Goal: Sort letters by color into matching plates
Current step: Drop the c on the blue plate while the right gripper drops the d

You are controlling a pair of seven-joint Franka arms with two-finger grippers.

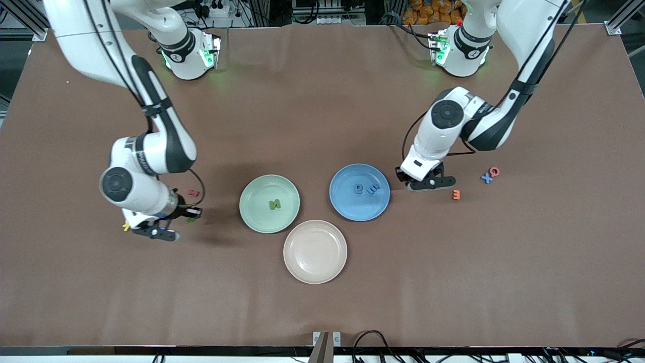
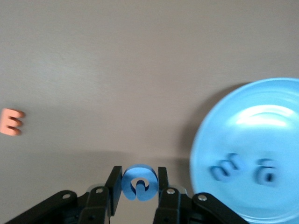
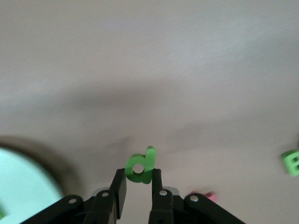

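Note:
My left gripper has the round blue letter. It will let go of that letter in the blue plate (image 1: 363, 184) (image 2: 252, 185), close against the other blue letters.
My left gripper (image 2: 138, 184) is shut on a round blue letter (image 2: 138, 182) and holds it above the bare table, beside the blue plate (image 2: 280, 107). In the front view this gripper (image 1: 403, 175) is at the blue plate's (image 1: 347, 206) rim toward the left arm's end. Two blue letters (image 1: 357, 189) (image 1: 373, 188) lie in that plate. My right gripper (image 3: 138, 185) is shut on a green letter d (image 3: 140, 166) above the table. In the front view it (image 1: 190, 216) is beside the mint green plate (image 1: 252, 194), toward the right arm's end. That plate holds one green letter (image 1: 273, 204).
A pinkish-beige plate (image 1: 315, 251) sits nearer the front camera than the two others. An orange letter (image 1: 456, 194), a blue X (image 1: 486, 178) and a pink letter (image 1: 494, 171) lie near the left arm. A dark red letter (image 1: 193, 192) and a yellow one (image 1: 126, 227) lie by the right arm. Another green letter (image 3: 290, 162) shows in the right wrist view.

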